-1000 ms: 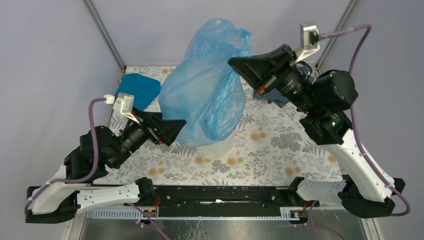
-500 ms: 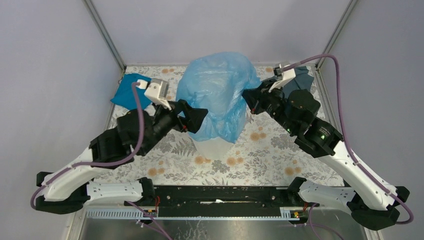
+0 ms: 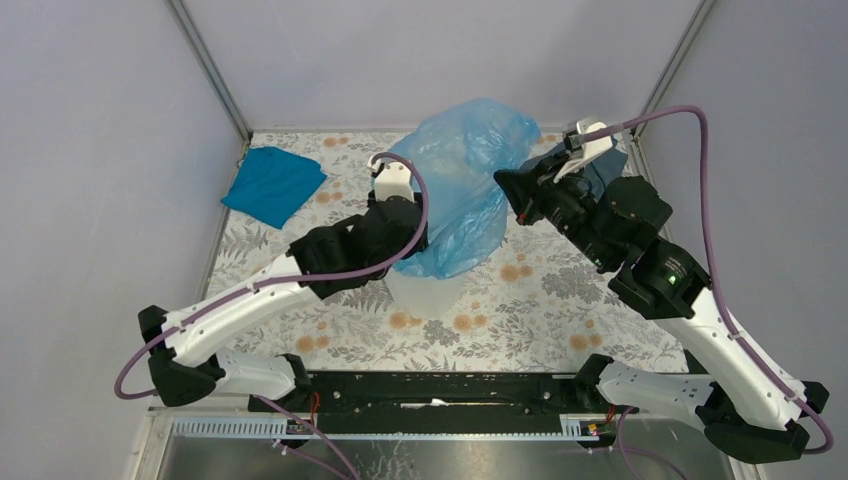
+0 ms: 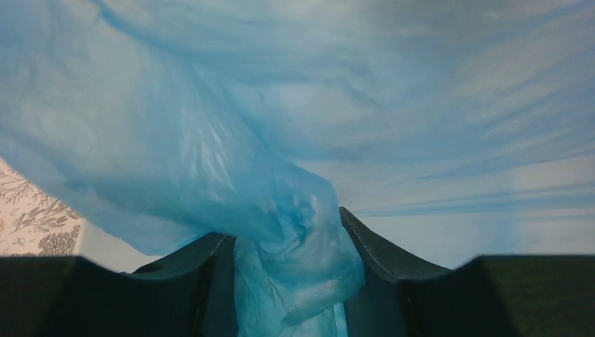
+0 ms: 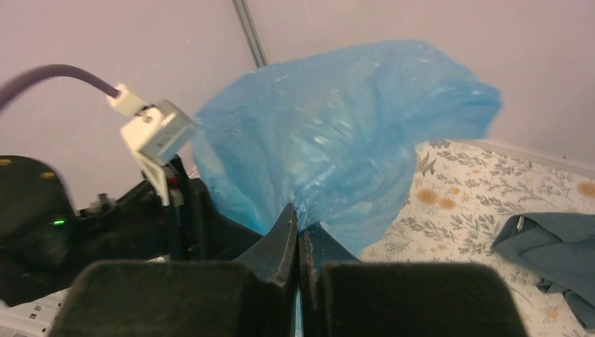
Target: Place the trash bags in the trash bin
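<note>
A bunched wad of the trash bag is filling my left gripper, so next I open it and pinch just a thin part of the trash bag's side (image 3: 442, 192).
The trash bag (image 3: 462, 170), a billowing translucent light-blue film, hangs over the trash bin (image 3: 424, 292), a white pail whose near wall shows below it. My right gripper (image 5: 298, 228) is shut on a pinch of the bag's film (image 5: 337, 133) and sits at the bag's right side (image 3: 512, 190). My left gripper (image 4: 288, 260) has a bunched wad of the same film (image 4: 281, 140) filling the gap between its two fingers, which press it from both sides. From above, the left fingers are buried in the bag's lower left side.
A teal-blue cloth (image 3: 272, 185) lies at the back left of the floral tabletop (image 3: 560, 300). A grey-blue cloth (image 5: 554, 246) lies at the back right, partly behind the right arm. Metal frame posts (image 3: 210, 70) and grey walls enclose the back.
The left arm swung right and up into the bag, and its jaws narrowed onto the film. The right arm came down and forward, lowering the bag over the bin.
</note>
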